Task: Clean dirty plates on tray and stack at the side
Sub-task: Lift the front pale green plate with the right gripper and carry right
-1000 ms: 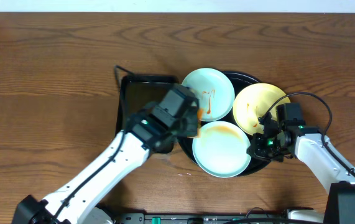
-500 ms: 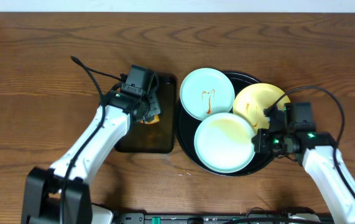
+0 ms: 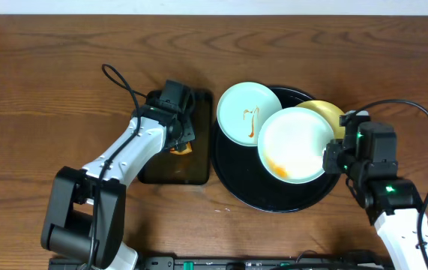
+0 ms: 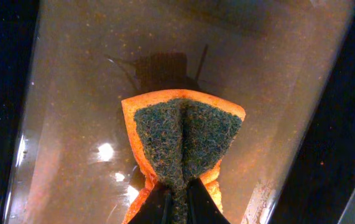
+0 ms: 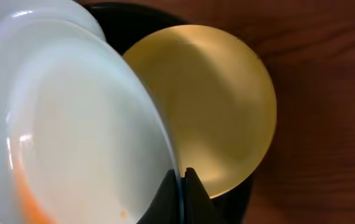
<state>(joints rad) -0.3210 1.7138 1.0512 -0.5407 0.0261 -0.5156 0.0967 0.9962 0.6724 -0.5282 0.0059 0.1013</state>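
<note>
I need to let go of the pale mint plate with my right gripper on the bare wooden table (image 3: 384, 131) (image 5: 345, 112) next to the yellow plate.
My right gripper (image 3: 332, 159) is shut on the rim of a pale mint plate (image 3: 294, 145) and holds it lifted and tilted over the round black tray (image 3: 232, 180); an orange smear sits low on it (image 5: 28, 193). The yellow plate (image 3: 326, 112) lies partly under it on the tray, and shows in the right wrist view (image 5: 214, 106). A second mint plate (image 3: 248, 112) with a brown smear rests at the tray's back left. My left gripper (image 4: 176, 200) is shut on an orange sponge with a dark scrub face (image 4: 184, 140), held in the rectangular tray (image 3: 170, 166).
The rectangular black tray (image 4: 65, 93) holds brownish water and stands just left of the round tray. Both arms' cables (image 3: 120, 86) loop over the wooden table (image 3: 49, 90). The table's front edge is near the arm bases.
My right gripper has lifted the front mint plate off the tray and tilted it over the yellow plate. My left arm has moved the sponge from the round tray's edge down into the rectangular tray.
</note>
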